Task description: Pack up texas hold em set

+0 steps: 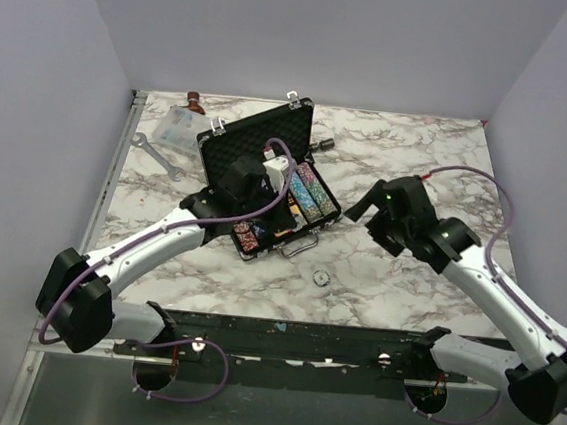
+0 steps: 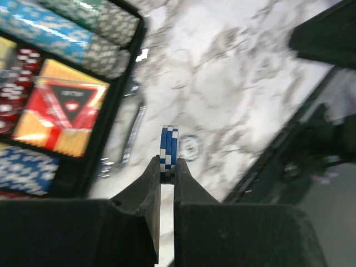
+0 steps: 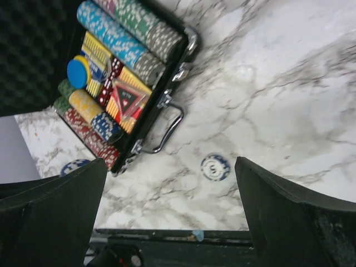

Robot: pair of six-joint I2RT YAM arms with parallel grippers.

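Next, I close my right gripper around the rim (image 1: 320, 277) (image 3: 215, 167) of the loose pale chip that lies in front of the silver handle of the black briefcase.
The black briefcase (image 1: 255, 147) lies open at the table's middle, lid up, with multicoloured chip rows (image 3: 119, 36), a red-yellow card box (image 2: 61, 108) and a blue disc (image 3: 78, 73) inside. My left gripper (image 2: 168, 169) is shut on a few blue-white chips (image 2: 169, 146), held on edge above the marble just in front of the case's silver handle (image 3: 169, 129). Two loose chips lie (image 1: 320, 275) stacked flat on the table; they also show in the right wrist view (image 3: 215, 167). My right gripper (image 3: 172, 194) is open and empty, high to the right of the case. Another chip (image 3: 75, 165) peeks out beside its left finger.
A clear plastic box (image 1: 176, 127) and a silver wrench (image 1: 157, 153) lie at the back left. A small dark knob (image 1: 325, 143) sits behind the case. The table's dark front edge (image 3: 183, 235) runs just beyond the loose chips.
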